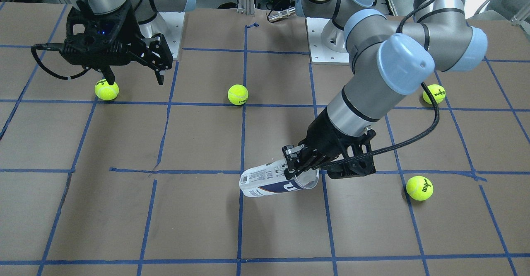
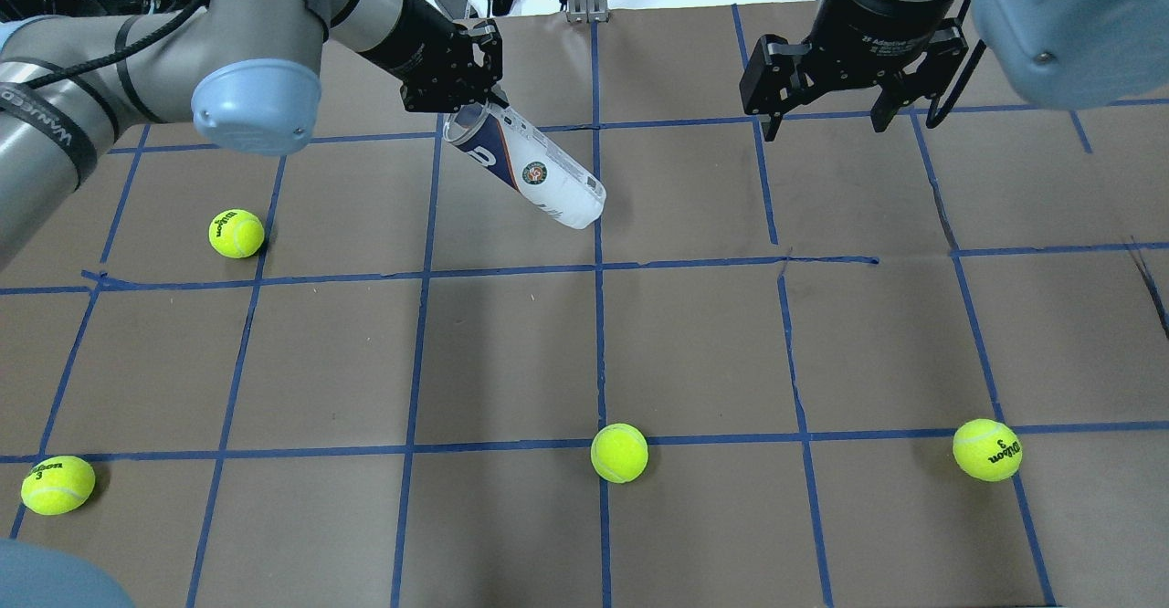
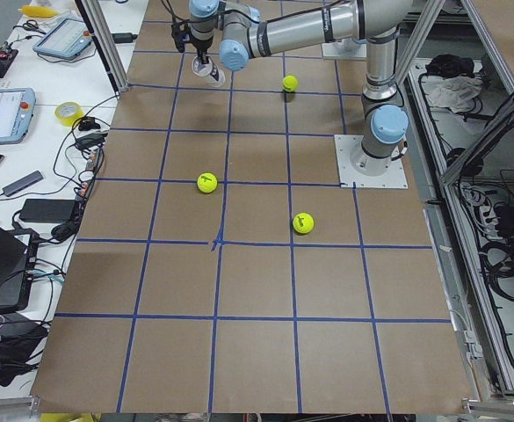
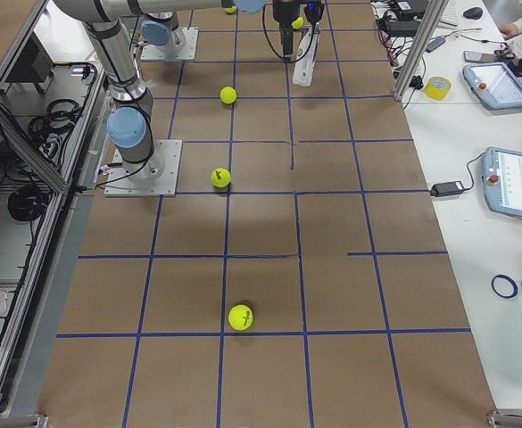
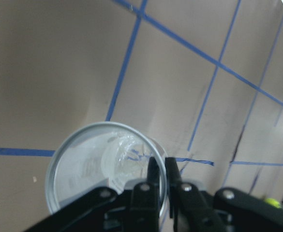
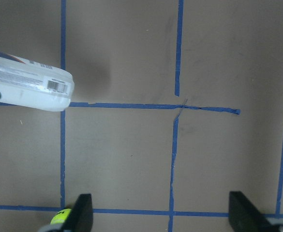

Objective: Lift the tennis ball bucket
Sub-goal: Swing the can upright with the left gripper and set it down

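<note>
My left gripper needs to set the tennis ball bucket down inside the blue-taped square (image 1: pixel 274 220) below its open rim, and let it go there. The bucket now hangs tilted above the paper.
The tennis ball bucket (image 2: pixel 539 174) is a clear can with a navy-and-white label, empty and open at one end. My left gripper (image 2: pixel 470 106) is shut on the wall at its open rim, one finger inside and one outside, as the left wrist view shows (image 5: pixel 163 174). The can (image 1: pixel 265 180) hangs tilted from the gripper (image 1: pixel 296 169), closed end lower, its shadow cast apart on the paper. Its closed end shows in the right wrist view (image 6: pixel 30 89). My right gripper (image 2: pixel 825 126) is open and empty, hovering over the table to the can's right.
Several yellow-green tennis balls lie loose on the brown paper with blue tape lines: one (image 2: pixel 236 233) left of the can, others near the front edge (image 2: pixel 57 485), (image 2: pixel 619 453), (image 2: pixel 987 450). One ball (image 1: pixel 107 90) shows at the lower left of the right wrist view, by a finger of my right gripper (image 1: pixel 135 80).
</note>
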Controlling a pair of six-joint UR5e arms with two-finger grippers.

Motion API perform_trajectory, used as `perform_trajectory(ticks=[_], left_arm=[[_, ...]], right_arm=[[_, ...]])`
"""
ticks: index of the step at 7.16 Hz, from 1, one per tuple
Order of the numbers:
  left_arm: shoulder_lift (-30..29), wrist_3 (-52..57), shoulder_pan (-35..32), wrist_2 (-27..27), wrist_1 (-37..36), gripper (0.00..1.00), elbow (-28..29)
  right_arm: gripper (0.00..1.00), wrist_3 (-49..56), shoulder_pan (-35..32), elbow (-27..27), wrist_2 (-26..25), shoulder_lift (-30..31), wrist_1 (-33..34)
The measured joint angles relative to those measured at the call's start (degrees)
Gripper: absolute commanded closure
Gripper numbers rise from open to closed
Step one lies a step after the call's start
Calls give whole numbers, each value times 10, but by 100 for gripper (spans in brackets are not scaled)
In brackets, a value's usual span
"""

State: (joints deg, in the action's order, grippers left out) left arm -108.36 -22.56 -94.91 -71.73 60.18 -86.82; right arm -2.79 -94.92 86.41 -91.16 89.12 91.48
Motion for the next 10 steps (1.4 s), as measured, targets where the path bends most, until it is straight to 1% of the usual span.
perform_trajectory(ticks=[2, 3, 4, 6, 7, 10], left_arm=[[-12, 18, -59, -136, 5, 100, 31], [-22, 52, -82, -187, 2, 100, 40], [-34, 82, -96, -214, 0, 100, 52], [-56, 102, -120, -251, -6, 100, 66], [-64, 104, -130, -264, -16, 100, 67], [-74, 104, -137, -281, -43, 100, 62]], right_arm=[[0, -3, 0, 1, -3, 2, 2], [0, -3, 0, 1, -3, 2, 1], [0, -3, 0, 1, -4, 2, 1], [0, -3, 1, 2, -5, 2, 0], [0, -3, 1, 2, -5, 2, 0], [0, -4, 1, 2, -5, 2, 0]])
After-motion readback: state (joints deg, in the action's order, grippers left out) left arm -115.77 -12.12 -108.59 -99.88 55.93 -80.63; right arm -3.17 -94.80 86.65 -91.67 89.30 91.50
